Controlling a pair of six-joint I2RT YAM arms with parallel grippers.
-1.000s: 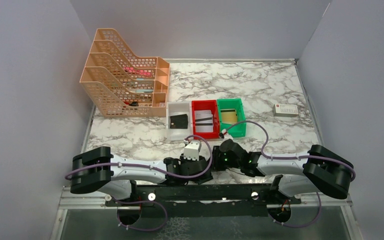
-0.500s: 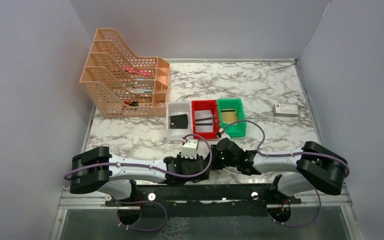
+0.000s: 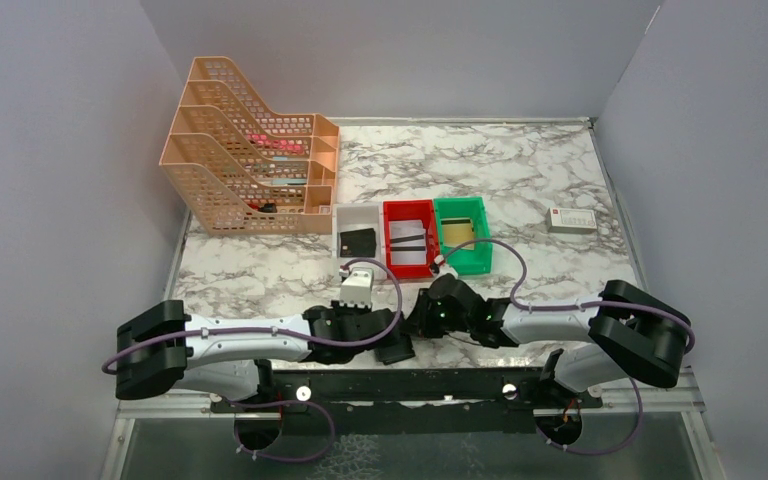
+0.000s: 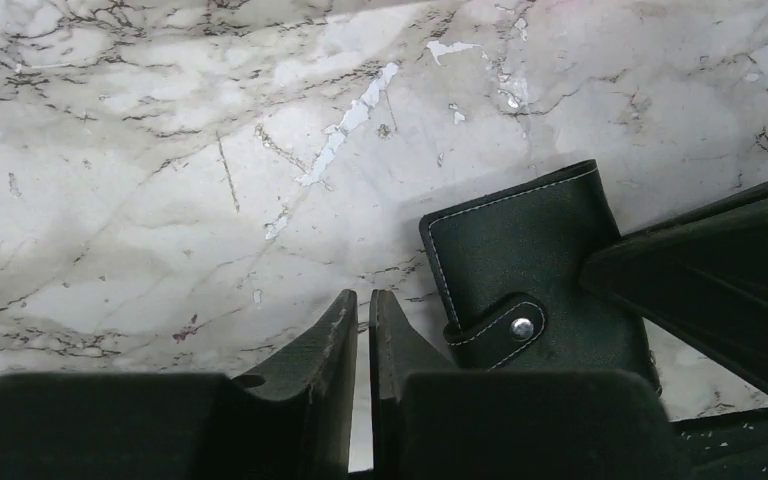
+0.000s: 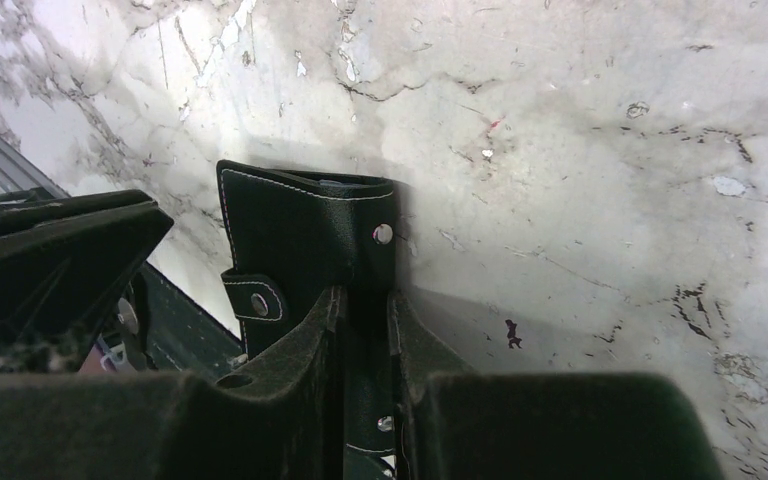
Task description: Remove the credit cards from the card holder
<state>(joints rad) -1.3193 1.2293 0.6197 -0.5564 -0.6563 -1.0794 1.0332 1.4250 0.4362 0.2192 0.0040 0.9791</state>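
Note:
I will open my left gripper, which is shut beside the fastened snap strap, take the strap at the card holder's edge [image 4: 454, 336] and pull the snap open.
The card holder [image 4: 520, 270] is a black stitched case lying folded shut on the marble at the near edge, its snap strap [image 4: 523, 326] fastened. My right gripper [image 5: 365, 295] is shut on one edge of the card holder [image 5: 300, 230]. My left gripper [image 4: 362, 300] is shut and empty, just left of the holder and not touching it. In the top view both grippers, left [image 3: 397, 350] and right [image 3: 422, 318], meet near the table's front edge and the holder shows between them. A tan-gold credit card [image 3: 457, 232] lies in the green bin [image 3: 480, 262].
A white bin [image 3: 356, 215] holds a small black square piece. A red bin [image 3: 409, 268] stands between it and the green one. An orange mesh file rack [image 3: 245, 155] stands at the back left. A white box with a red mark [image 3: 571, 220] lies at the right.
My left arm has swung left, taking its gripper off to the holder's left side. My right gripper has shifted slightly left and keeps its grip on the holder.

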